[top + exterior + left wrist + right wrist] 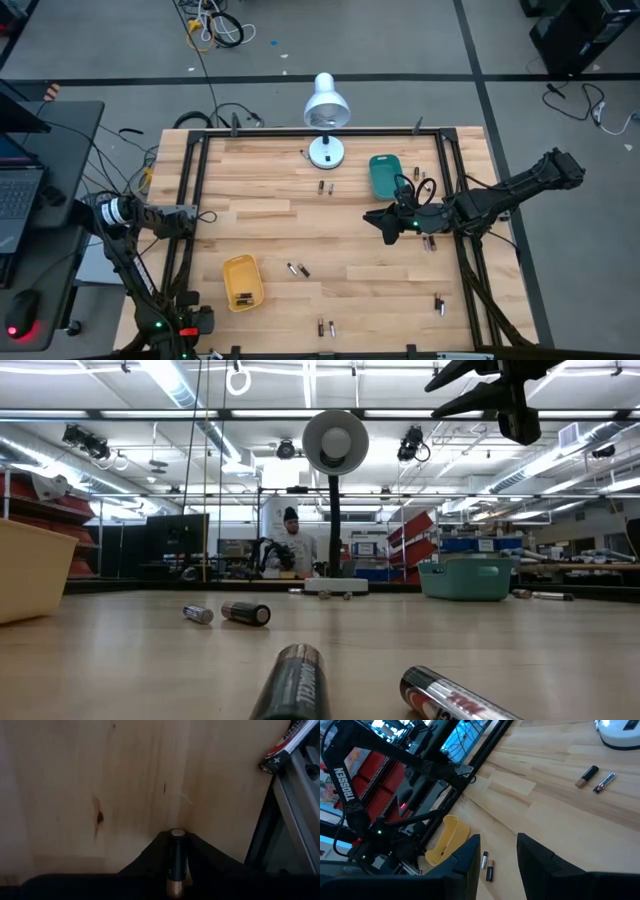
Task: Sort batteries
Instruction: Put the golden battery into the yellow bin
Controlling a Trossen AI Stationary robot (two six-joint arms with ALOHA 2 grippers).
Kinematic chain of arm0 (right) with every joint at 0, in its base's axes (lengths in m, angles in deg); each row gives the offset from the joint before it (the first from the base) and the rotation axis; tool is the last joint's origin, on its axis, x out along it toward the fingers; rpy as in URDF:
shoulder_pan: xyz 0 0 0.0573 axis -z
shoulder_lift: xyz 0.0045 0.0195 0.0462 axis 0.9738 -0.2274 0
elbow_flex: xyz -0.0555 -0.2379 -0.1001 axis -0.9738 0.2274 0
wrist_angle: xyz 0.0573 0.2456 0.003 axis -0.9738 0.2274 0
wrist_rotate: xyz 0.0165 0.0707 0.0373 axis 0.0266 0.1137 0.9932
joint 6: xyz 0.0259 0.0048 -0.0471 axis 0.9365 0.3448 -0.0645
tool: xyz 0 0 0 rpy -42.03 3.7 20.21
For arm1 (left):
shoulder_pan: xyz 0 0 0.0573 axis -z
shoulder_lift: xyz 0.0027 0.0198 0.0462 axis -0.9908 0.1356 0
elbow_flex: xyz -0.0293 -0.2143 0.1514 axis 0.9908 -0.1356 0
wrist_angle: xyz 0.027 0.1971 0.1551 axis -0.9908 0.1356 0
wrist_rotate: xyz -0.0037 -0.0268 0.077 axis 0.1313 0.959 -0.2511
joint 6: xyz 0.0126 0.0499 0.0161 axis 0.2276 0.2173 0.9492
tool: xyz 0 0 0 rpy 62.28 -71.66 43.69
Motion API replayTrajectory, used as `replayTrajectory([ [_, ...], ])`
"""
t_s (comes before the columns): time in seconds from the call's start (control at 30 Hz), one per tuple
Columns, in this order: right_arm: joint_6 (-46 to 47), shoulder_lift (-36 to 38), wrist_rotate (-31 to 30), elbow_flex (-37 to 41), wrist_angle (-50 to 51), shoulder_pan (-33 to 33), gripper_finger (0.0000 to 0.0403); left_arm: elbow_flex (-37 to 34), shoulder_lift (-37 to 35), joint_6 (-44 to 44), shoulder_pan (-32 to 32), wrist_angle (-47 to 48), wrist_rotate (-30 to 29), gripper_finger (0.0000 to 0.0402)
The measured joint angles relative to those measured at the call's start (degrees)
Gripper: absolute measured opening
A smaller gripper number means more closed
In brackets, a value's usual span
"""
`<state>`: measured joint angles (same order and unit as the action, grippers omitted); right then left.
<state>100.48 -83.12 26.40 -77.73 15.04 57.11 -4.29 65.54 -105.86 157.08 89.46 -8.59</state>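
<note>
My left gripper is going to let go of the dark battery in the yellow tray (245, 293), next to the batteries lying there.
Small dark batteries lie scattered on the wooden table: a pair (297, 269) near the middle, some (326, 187) by the lamp, some (325, 327) at the near edge, others (439, 304) at the right. The low view shows several batteries (245, 612) lying on their sides. A yellow tray (243, 281) holds a few batteries. A teal tray (385, 175) stands at the far right. My left gripper (203, 216) is at the table's left edge, shut on a battery (176, 862). My right gripper (385, 222) is open and empty, raised above the table just near of the teal tray. My left gripper pinches a dark battery with a copper-coloured end between its two fingers (150, 855). The battery lies across the fingers, and its silvery end (177, 833) faces the wrist camera. How far back it reaches cannot be told.
A white desk lamp (326, 110) stands at the far middle. Black frame rails (190, 190) run along the table's left, right and far sides. Another battery (285, 745) lies by the rail near my left gripper. A person (290, 545) sits in the room beyond.
</note>
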Motion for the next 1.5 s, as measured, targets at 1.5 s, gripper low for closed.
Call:
replayTrajectory([
  [1.5,2.4,0.0,1.2,0.0,-0.5,-0.1,0.0115,5.3,-19.3,5.4,-25.8,18.3,-33.2,0.0095],
])
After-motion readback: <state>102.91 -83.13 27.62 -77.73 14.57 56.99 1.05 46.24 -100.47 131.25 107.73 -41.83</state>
